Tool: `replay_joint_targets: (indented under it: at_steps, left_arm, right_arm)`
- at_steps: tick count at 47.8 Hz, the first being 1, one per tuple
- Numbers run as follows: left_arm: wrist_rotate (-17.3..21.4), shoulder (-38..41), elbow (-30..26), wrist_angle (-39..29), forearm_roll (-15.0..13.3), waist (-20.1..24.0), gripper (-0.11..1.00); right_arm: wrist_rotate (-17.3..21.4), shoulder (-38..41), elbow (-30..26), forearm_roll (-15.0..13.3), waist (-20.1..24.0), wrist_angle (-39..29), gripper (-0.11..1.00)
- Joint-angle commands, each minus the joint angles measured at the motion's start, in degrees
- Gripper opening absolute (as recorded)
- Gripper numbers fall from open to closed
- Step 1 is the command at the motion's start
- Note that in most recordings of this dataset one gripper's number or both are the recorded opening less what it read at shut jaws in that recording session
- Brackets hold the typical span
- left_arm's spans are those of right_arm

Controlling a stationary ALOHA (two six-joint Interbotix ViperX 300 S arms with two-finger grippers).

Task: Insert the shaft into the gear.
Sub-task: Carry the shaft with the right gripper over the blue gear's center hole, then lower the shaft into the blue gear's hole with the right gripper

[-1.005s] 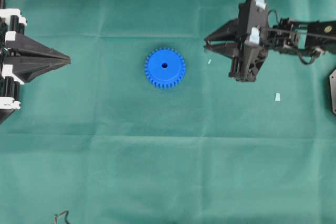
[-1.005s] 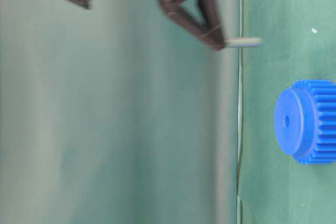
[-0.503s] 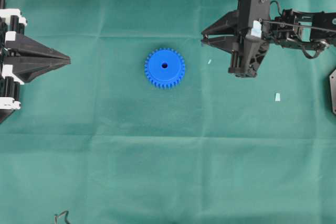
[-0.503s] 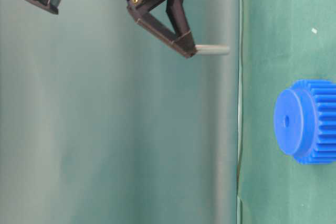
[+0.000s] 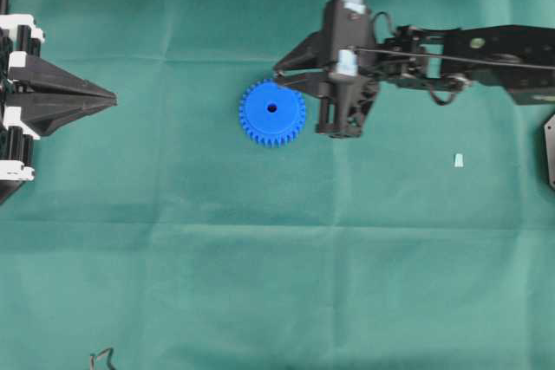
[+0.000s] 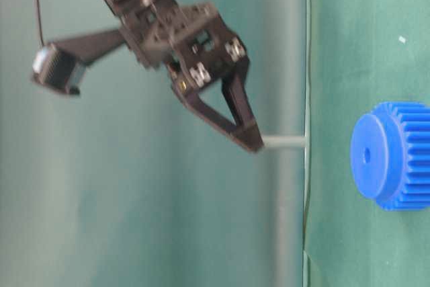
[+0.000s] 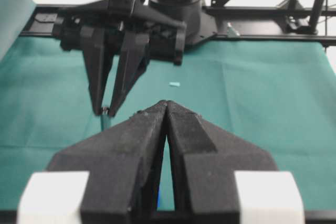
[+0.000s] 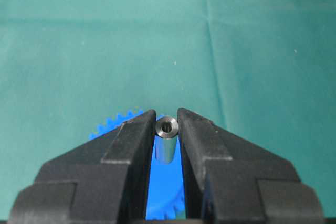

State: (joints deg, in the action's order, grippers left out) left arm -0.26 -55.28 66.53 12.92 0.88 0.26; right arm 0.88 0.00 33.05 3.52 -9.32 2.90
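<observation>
My right gripper should release the silvery rod upright in the centre hole of the blue gear (image 5: 272, 107).
The blue toothed gear (image 5: 272, 112) lies flat on the green cloth, its centre hole facing up. My right gripper (image 5: 277, 74) hovers by the gear's far rim, shut on the silvery shaft (image 8: 167, 139). The shaft hangs upright from the fingertips (image 6: 254, 140), and its lower end (image 6: 285, 142) is well above the gear (image 6: 393, 156), slightly off the hole. In the right wrist view the gear (image 8: 165, 187) shows blue between the fingers, under the shaft. My left gripper (image 5: 111, 99) rests shut at the left edge, away from the gear. Its wrist view looks past the gripper's tips (image 7: 167, 103) at the right gripper (image 7: 106, 109).
A small pale wedge (image 5: 458, 160) lies on the cloth to the right of the gear. A dark plate (image 5: 550, 149) juts in at the right edge. A bit of cable (image 5: 102, 357) sits at the front left.
The right arm has swung left and lifted, carrying the shaft from the right side of the table to just above the gear. The left arm and gear have not moved.
</observation>
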Motion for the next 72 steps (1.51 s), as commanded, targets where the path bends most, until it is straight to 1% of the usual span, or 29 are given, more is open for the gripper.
replay_joint_targets:
  at_steps: [1, 6, 21, 34, 41, 48, 54, 72]
  left_arm:
    - [-0.09, 0.44, -1.41, 0.26, 0.09, 0.18, 0.00]
    - [-0.09, 0.35, -1.41, 0.26, 0.09, 0.18, 0.00]
    - [0.00, 0.44, -1.41, 0.26, 0.09, 0.18, 0.00]
    - [0.00, 0.44, -1.41, 0.26, 0.09, 0.18, 0.00]
    - [0.00, 0.44, -1.41, 0.35, 0.09, 0.18, 0.00]
    - [0.09, 0.44, -1.32, 0.26, 0.09, 0.26, 0.00]
    - [0.09, 0.44, -1.32, 0.09, 0.09, 0.26, 0.00]
    - [0.09, 0.44, -1.32, -0.09, 0.09, 0.79, 0.00]
  right_arm:
    - [0.09, 0.53, -3.08, -0.09, 0.62, 0.53, 0.19]
    - [0.09, 1.41, -3.87, -0.09, 0.79, 0.70, 0.19]
    - [0.26, 1.49, -2.55, 0.26, 0.79, 2.29, 0.19]
    - [0.44, 4.13, -0.09, 2.11, 1.32, 5.80, 0.19]
    - [0.53, 6.77, 0.18, 2.46, 2.02, 8.35, 0.19]
    - [0.97, 9.58, 0.18, 3.87, 2.02, 9.32, 0.19]
    - [1.05, 10.63, 0.44, 3.87, 2.11, 9.49, 0.19]
    - [1.05, 10.63, 0.79, 3.87, 2.11, 9.49, 0.19]
